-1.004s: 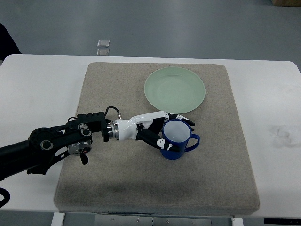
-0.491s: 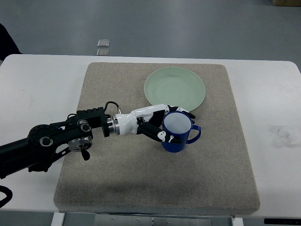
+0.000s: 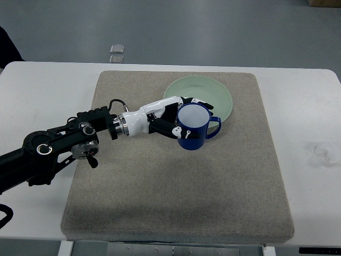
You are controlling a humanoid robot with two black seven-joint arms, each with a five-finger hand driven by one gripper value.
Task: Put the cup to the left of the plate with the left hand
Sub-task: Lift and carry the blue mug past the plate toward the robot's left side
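The robot's left gripper should set the blue cup, now lifted off the mat, down on the grey mat's far corner (image 3: 118,100) by the small grey squares.
A blue cup (image 3: 194,128) with a pale inside and its handle pointing right is lifted off the mat, overlapping the lower edge of the light green plate (image 3: 205,93). My left hand (image 3: 180,118) is shut on the cup, with white and black fingers wrapped around its left and far side. The black left arm comes in from the lower left edge. The plate lies on the far middle of the grey mat (image 3: 176,186). Part of the plate's near rim is hidden behind the cup and hand.
The grey mat covers the middle of a white table (image 3: 309,133). Two small grey squares (image 3: 117,53) lie on the floor beyond the table's far edge. A faint smudge (image 3: 319,151) marks the table at the right.
My left hand has lifted the cup and carried it away from me and slightly left, from the mat below the plate to over the plate's near edge.
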